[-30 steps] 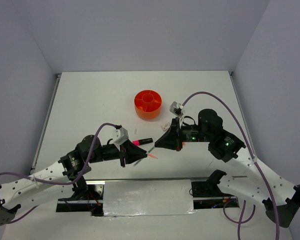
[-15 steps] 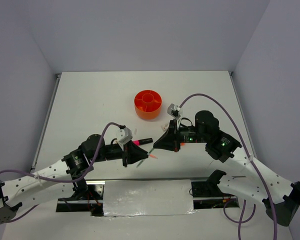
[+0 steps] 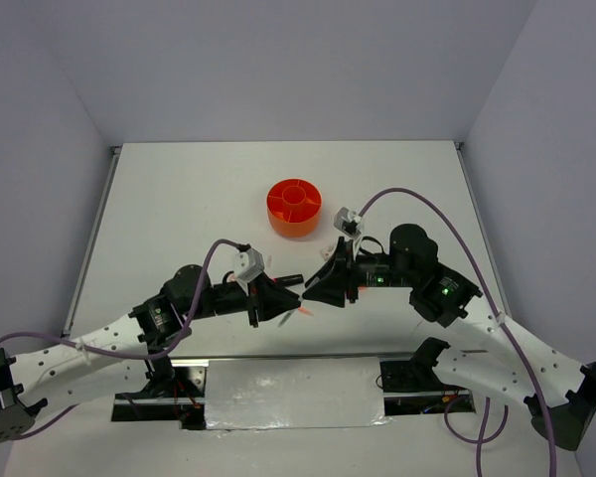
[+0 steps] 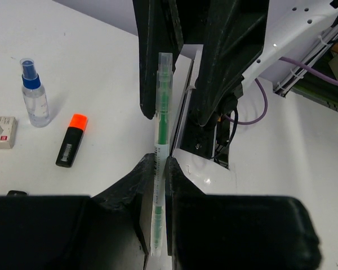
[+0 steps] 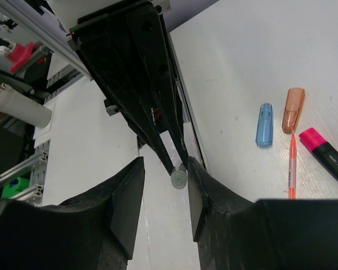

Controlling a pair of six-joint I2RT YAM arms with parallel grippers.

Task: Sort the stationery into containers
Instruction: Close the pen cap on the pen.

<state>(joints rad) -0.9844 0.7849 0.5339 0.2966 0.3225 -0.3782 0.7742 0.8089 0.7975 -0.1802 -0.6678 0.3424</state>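
The clear pen points end-on at the robot's right gripper, so that gripper should grasp the round end [image 5: 179, 179] and tilt the pen for the left gripper to take again.
My left gripper [image 4: 156, 160] is shut on a clear pen with a green core [image 4: 162, 112], which points away from it toward the right arm. My right gripper [image 5: 165, 169] is open, and the pen's round end [image 5: 178, 179] sits between its jaws, close to the right finger. In the top view the two grippers [image 3: 296, 300] [image 3: 308, 288] meet tip to tip near the table's front. The orange tub [image 3: 294, 207] stands behind them. On the table lie a pink highlighter [image 5: 327, 154], a thin pink pen [image 5: 292, 169], an orange capsule [image 5: 293, 109] and a blue capsule [image 5: 264, 124].
A blue-capped spray bottle [image 4: 34, 95], a white eraser [image 4: 1, 131] and an orange-ended black highlighter [image 4: 71, 140] rest on the table left of the held pen. The arm bases and a metal rail run along the near edge. Grey walls enclose the table.
My right gripper has opened from shut. My left arm has carried the pen rightward until its end sits between the right jaws.
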